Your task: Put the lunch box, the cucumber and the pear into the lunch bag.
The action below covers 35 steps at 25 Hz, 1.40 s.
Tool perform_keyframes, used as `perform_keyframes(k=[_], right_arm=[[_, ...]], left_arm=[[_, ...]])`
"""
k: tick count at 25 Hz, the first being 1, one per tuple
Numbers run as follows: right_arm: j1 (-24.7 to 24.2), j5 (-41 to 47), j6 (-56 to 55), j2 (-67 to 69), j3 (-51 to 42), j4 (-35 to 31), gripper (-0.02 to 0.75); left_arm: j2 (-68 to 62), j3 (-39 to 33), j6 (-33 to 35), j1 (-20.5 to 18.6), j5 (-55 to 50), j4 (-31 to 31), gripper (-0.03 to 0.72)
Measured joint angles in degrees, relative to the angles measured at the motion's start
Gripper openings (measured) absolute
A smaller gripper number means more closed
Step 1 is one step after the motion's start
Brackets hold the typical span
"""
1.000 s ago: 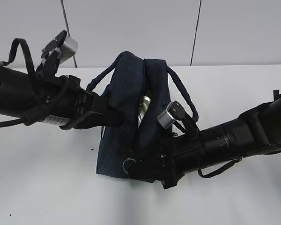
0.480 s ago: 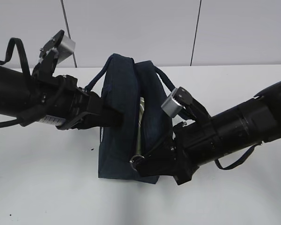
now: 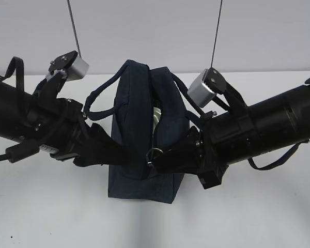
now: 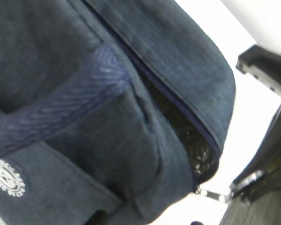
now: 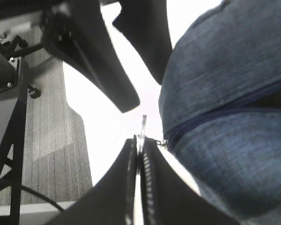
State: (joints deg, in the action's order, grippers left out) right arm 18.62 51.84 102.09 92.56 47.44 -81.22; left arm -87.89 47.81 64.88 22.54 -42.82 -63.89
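The zipper gap is open above the ring pull. My left gripper should hold the bag's side lower down (image 3: pixel 125 171) while my right gripper pulls the ring pull up.
The navy lunch bag (image 3: pixel 139 175) stands upright mid-table with both strap handles (image 3: pixel 101 93) up. Its top zipper gap shows a strip of silver lining (image 3: pixel 156 118). My right gripper (image 3: pixel 160 156) is shut on the metal ring pull (image 3: pixel 154 154) at the bag's near end. The right wrist view shows the pull (image 5: pixel 143 125) pinched at my right gripper (image 5: pixel 139 139), beside the bag (image 5: pixel 234 70). My left gripper (image 3: pixel 118 155) is open beside the bag's left side. In the left wrist view the bag (image 4: pixel 61 56) fills the frame, with the pull (image 4: pixel 215 195) at its end. Lunch box, cucumber and pear are out of view.
The bag stands on a white table (image 3: pixel 51 206) in front of a pale wall with dark seams. Both black arms flank the bag closely. Wood floor and a dark frame (image 5: pixel 9 117) show at the left of the right wrist view.
My right gripper has moved up and right with the ring pull. The left arm has dropped lower on the bag's side. The bag now stands more upright and its opening is narrower.
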Motion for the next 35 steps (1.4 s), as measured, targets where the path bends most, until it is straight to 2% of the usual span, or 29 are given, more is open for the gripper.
perform_keyframes(k=[5,12,19,22,25,27,35], right_arm=[[0.0,-0.2,-0.9,-1.4,1.4,0.1,0.006],[0.0,0.0,-3.1,-1.4,5.2,0.2,0.006],[0.0,0.1,-3.7,-1.4,5.6,0.4,0.006],[0.0,0.1,-3.7,-1.4,5.6,0.5,0.006],[0.0,-0.1,-3.7,-1.4,5.9,0.5,0.006],[0.0,-0.3,-3.7,-1.4,6.6,0.6,0.006],[0.0,-2.4,-5.1,-1.4,11.3,1.3,0.006]], left_arm=[[0.0,0.0,0.2,1.9,1.3,2.5,0.333],[0.0,0.0,0.3,4.0,8.0,2.8,0.333],[-2.8,0.1,0.4,4.3,11.6,-2.4,0.33],[-5.1,0.2,0.4,4.4,11.2,-4.6,0.26],[-5.8,0.4,0.4,4.6,10.6,-5.2,0.102],[-5.8,0.5,0.4,4.6,10.6,-5.1,0.029],[-5.8,0.6,0.4,4.5,9.1,-3.7,0.004]])
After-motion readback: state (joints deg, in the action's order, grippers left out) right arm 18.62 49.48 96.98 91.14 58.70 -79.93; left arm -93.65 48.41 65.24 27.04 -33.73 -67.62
